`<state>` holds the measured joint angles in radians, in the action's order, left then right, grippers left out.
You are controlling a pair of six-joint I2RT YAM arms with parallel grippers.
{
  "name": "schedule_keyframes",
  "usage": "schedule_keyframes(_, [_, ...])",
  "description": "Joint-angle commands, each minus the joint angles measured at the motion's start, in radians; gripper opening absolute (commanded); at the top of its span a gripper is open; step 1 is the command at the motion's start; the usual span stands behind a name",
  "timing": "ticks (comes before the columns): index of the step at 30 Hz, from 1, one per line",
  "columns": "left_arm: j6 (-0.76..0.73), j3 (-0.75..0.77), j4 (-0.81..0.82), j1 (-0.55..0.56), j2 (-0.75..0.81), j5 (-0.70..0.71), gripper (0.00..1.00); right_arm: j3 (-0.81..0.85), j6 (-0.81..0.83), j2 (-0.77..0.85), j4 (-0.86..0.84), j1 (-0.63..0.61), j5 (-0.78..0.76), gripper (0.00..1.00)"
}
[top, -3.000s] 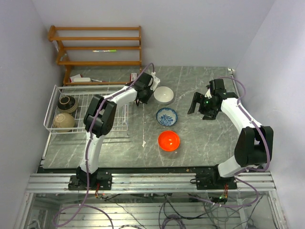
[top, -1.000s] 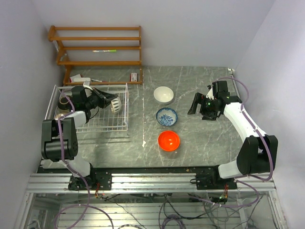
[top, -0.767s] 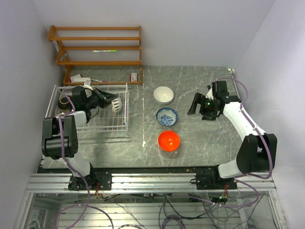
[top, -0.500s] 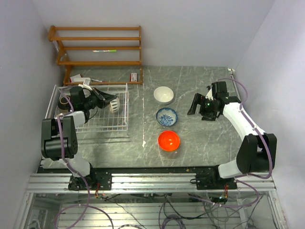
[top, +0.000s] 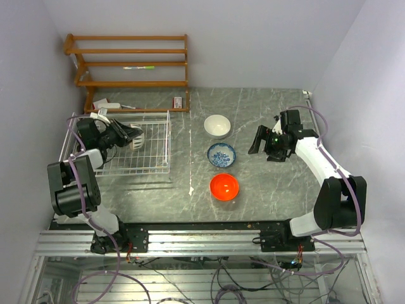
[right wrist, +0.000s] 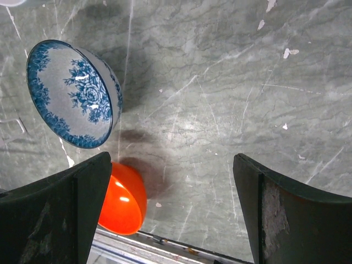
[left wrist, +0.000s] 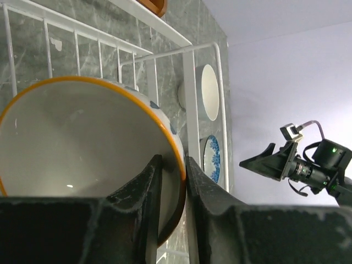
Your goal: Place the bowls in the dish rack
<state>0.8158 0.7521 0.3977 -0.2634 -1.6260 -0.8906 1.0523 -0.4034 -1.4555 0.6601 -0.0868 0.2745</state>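
I should let go of the cream bowl with my left gripper in the dish rack's back corner [top: 150, 127] nearest the white bowl.
My left gripper [top: 128, 136] is shut on the rim of the cream bowl with a brown rim [top: 137, 139], holding it tilted on edge over the white wire dish rack [top: 169, 147]. In the left wrist view one finger is inside the bowl [left wrist: 77, 148], the other outside, with the gripper [left wrist: 171, 176] pinching its wall. The white bowl [top: 217, 125], blue-and-white bowl [top: 221, 154] and orange-red bowl [top: 224, 186] sit on the table right of the rack. My right gripper [top: 259, 139] is open and empty, right of them. The right wrist view shows the blue-and-white bowl [right wrist: 74, 93] and orange-red bowl [right wrist: 124, 201]. My left arm hides the other bowls.
A wooden slatted shelf [top: 126, 63] stands at the back left behind the rack. Small objects [top: 107, 106] lie by its foot. The rack's right wall [left wrist: 190, 82] stands between the held bowl and the white bowl [left wrist: 209, 99]. Walls close in on both sides.
My left gripper has moved leftward, from beside the white bowl to over the rack, and gripped the cream bowl there. The right arm has barely moved.
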Motion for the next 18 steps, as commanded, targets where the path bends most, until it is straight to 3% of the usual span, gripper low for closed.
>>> schedule_keyframes(1, [-0.119, -0.076, -0.245, -0.05, -0.053, 0.075, 0.14, -0.025, 0.0, -0.009, -0.027, 0.004, 0.006, 0.92])
schedule_keyframes(2, [-0.108, -0.08, -0.229, -0.052, -0.052, 0.069, 0.08, -0.028, -0.002, -0.007, -0.028, 0.005, 0.007, 0.92])
schedule_keyframes(9, [0.072, -0.042, -0.108, -0.042, 0.042, 0.019, 0.07, -0.042, -0.002, 0.004, -0.029, 0.006, -0.001, 0.92])
schedule_keyframes(13, [0.295, -0.01, 0.088, 0.005, 0.088, 0.036, 0.07, -0.045, -0.005, 0.001, -0.032, 0.005, 0.004, 0.92])
schedule_keyframes(18, [0.504, 0.029, 0.302, 0.09, 0.027, 0.09, 0.07, -0.027, -0.006, -0.006, -0.031, 0.005, 0.005, 0.92])
